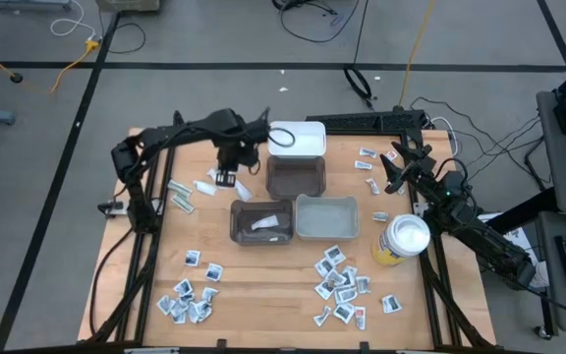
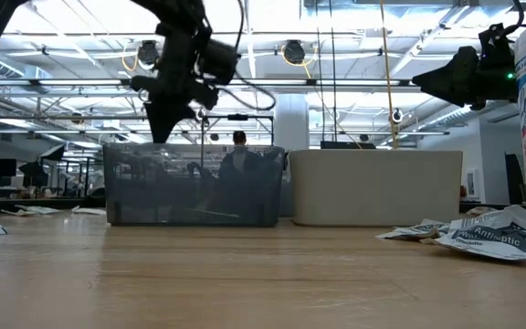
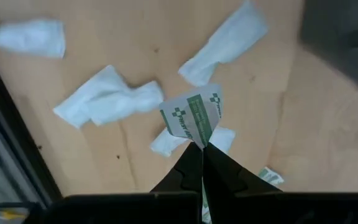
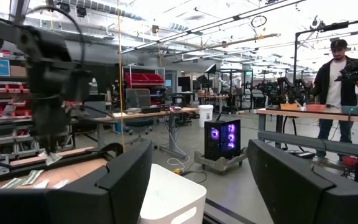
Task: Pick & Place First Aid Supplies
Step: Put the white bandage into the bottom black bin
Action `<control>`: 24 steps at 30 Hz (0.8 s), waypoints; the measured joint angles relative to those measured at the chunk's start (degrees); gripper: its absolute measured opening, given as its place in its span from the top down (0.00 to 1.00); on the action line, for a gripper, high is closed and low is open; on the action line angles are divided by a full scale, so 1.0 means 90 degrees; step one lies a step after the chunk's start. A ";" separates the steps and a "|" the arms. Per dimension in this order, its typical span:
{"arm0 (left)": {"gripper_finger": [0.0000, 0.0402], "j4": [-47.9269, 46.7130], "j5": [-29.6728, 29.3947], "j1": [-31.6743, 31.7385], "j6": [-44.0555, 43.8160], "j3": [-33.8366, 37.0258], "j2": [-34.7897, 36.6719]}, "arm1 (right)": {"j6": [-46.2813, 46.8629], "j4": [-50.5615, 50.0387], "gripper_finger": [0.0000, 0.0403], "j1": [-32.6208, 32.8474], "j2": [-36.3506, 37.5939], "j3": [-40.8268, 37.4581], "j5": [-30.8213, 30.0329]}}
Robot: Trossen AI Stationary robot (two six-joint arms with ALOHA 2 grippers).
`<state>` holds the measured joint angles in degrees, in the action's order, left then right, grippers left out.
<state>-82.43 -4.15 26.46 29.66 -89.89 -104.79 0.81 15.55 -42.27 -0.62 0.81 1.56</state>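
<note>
The robot's left gripper will release the white packet, held beside the dark bin now, on top of the packet lying in the dark bin [image 1: 264, 223].
My left gripper [image 1: 226, 175] hangs above the table's far left part, beside the dark bin [image 1: 295, 175], shut on a small white packet with green print [image 3: 194, 118]. Below it, white strip wrappers [image 3: 107, 99] lie flat on the wood. More first aid supplies lie in heaps near the front left [image 1: 190, 295] and front right [image 1: 342, 285]. One packet lies in the dark bin [image 1: 261, 221] at mid-table. My right gripper [image 4: 197, 165] waits open at the far right [image 1: 398, 169], with nothing between its fingers. My left gripper pinches the packet between its two shut fingertips [image 3: 188, 168] across the middle [image 3: 201, 140]. The fingers point down from above. The packet sticks out below the fingertips, lifted clear of the table and of the wrappers under it.
A white bin [image 1: 298, 138] stands at the far edge and a pale grey bin [image 1: 326, 216] at mid-table. A yellow canister with a white lid [image 1: 401, 239] stands on the right. A few packets [image 1: 368, 157] lie near my right gripper. A person stands in the room beyond [image 4: 337, 81].
</note>
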 joint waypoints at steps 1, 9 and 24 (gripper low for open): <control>1.00 -0.0009 -0.0050 -0.0153 -0.0032 -0.0073 0.0000 | 0.0000 0.0000 0.35 0.0000 0.0002 -0.0001 -0.0002; 1.00 -0.0027 0.0050 -0.1323 -0.0679 -0.0640 0.0000 | -0.0001 -0.0002 0.35 0.0000 0.0000 0.0001 0.0000; 1.00 0.0643 0.0357 -0.2798 -0.1720 -0.0718 -0.0261 | -0.0001 -0.0002 0.35 -0.0002 0.0000 0.0001 -0.0001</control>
<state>-76.64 -0.93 1.28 14.18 -96.36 -107.14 0.80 15.53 -42.28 -0.62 0.82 1.55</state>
